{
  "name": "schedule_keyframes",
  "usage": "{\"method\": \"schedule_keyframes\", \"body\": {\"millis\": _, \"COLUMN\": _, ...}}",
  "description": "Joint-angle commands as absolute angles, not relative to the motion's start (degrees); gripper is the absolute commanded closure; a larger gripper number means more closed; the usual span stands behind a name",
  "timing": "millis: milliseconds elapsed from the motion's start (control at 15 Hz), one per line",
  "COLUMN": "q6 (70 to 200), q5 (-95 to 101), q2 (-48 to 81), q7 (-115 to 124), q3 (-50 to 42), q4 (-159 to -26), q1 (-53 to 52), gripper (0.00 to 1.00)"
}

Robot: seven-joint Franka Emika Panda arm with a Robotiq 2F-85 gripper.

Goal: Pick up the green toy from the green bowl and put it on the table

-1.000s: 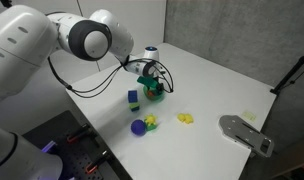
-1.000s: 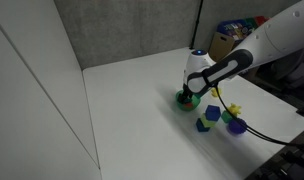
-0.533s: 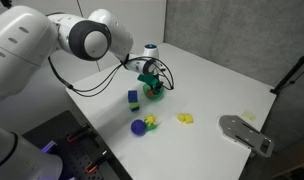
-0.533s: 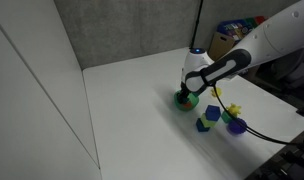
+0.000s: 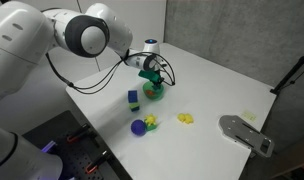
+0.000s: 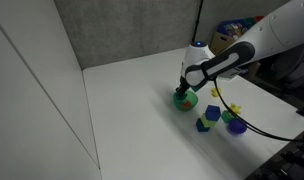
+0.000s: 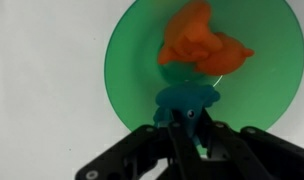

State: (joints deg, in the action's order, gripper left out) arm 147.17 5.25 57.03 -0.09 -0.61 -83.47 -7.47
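I will use my gripper to set the green toy down between the yellow toys [image 5: 160,118], close to the yellow one that is by the purple toy. The green toy is now over the bowl's far half.
In the wrist view the green bowl [image 7: 127,60] takes up the centre and right of the frame on the white table [image 7: 42,60]. An orange-red piece [image 7: 197,45] lies in its near half. The green toy [image 7: 187,100], a small dark teal-green lump, sits over the bowl's far half, and my gripper [image 7: 192,125] is shut on it with both black fingers pressed to its sides. Whether the toy is clear of the bowl's floor I cannot tell. In both exterior views the gripper [image 5: 149,80] [image 6: 185,89] points down into the bowl [image 5: 154,94] [image 6: 186,100], and the toy is hidden there.
A blue block on top of a green block [image 5: 134,98] stands near the bowl. A purple and blue toy [image 5: 141,127] and small yellow toys [image 5: 185,120] lie further along the table. A grey device [image 5: 247,134] sits at the table's far corner.
The fingers have closed from open onto the green toy. The wrist has risen a little above the bowl.
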Motion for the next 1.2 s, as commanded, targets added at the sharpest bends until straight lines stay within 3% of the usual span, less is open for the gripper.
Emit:
{"method": "schedule_keyframes", "body": {"millis": 0, "q6": 146.94, "q5": 4.36, "q2": 52.53, "q7": -1.78, "q3": 1.29, "q4": -86.21, "q1": -5.45, "gripper": 0.95}}
{"method": "schedule_keyframes", "body": {"millis": 333, "q6": 143.17, "q5": 0.74, "q2": 46.58, "q7": -5.79, "q3": 5.47, "q4": -89.06, "q1": -0.49, "gripper": 0.94}}
{"method": "schedule_keyframes", "body": {"millis": 1067, "q6": 132.39, "q5": -2.60, "q2": 33.17, "q7": -8.26, "q3": 2.61, "q4": -102.89, "q1": 6.99, "gripper": 0.94}}
{"method": "schedule_keyframes", "body": {"millis": 1133, "q6": 132.09, "q5": -2.70, "q2": 32.12, "q7": -8.64, "q3": 2.42, "q4": -104.17, "q1": 7.42, "gripper": 0.58}}
